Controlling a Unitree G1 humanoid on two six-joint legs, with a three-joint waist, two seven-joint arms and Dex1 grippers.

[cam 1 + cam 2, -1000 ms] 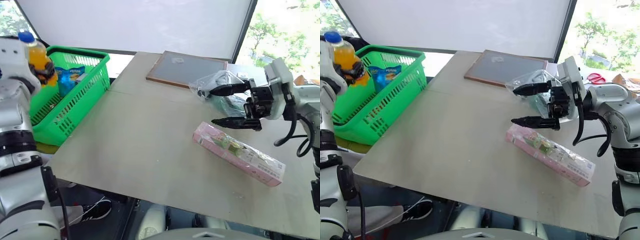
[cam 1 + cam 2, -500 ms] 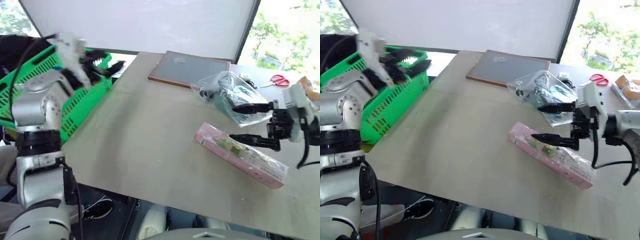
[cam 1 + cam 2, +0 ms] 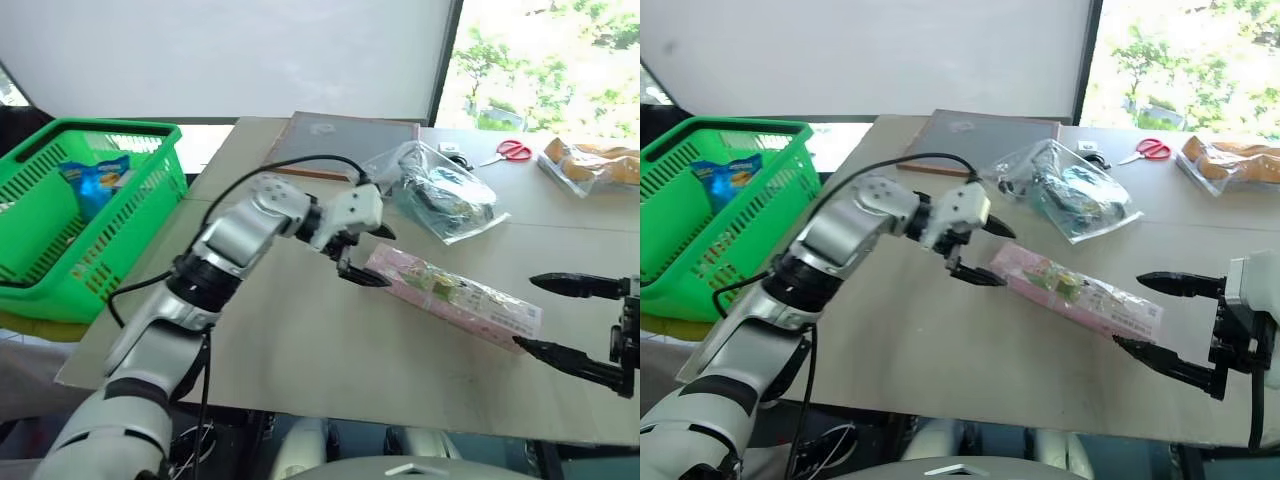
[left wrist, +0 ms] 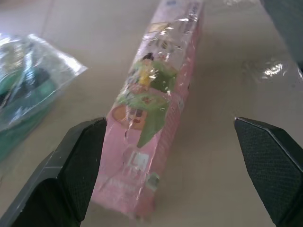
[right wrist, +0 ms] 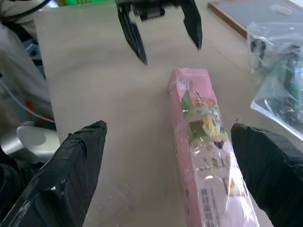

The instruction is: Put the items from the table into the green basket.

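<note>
I need to next move my left gripper along the long pink box and close it across the printed figure in yellow (image 3: 439, 287) (image 4: 145, 84), near the box's middle.
A long pink box (image 3: 455, 298) with printed pictures lies slantwise on the beige table (image 3: 290, 340). My left gripper (image 3: 383, 258) reaches across the table and stands open at the box's left end. One finger is above that end and one in front of it, and neither closes on it. In the left wrist view the box (image 4: 151, 109) runs away between the spread fingers (image 4: 75, 161). My right gripper (image 3: 525, 313) hangs open just off the box's right end, holding nothing. The green basket (image 3: 140, 215) stands at the far left.
A blue snack bag (image 3: 95, 180) lies in the basket. Behind the box are a clear plastic bag of dark things (image 3: 445, 195), a dark framed board (image 3: 340, 140), red scissors (image 3: 512, 150) and a wrapped packet (image 3: 590, 165). The table's front edge runs close below the right gripper.
My left arm swung from above the basket across the table to the pink box, without the orange bottle it held. The right gripper drew back off the box. The camera turned right.
</note>
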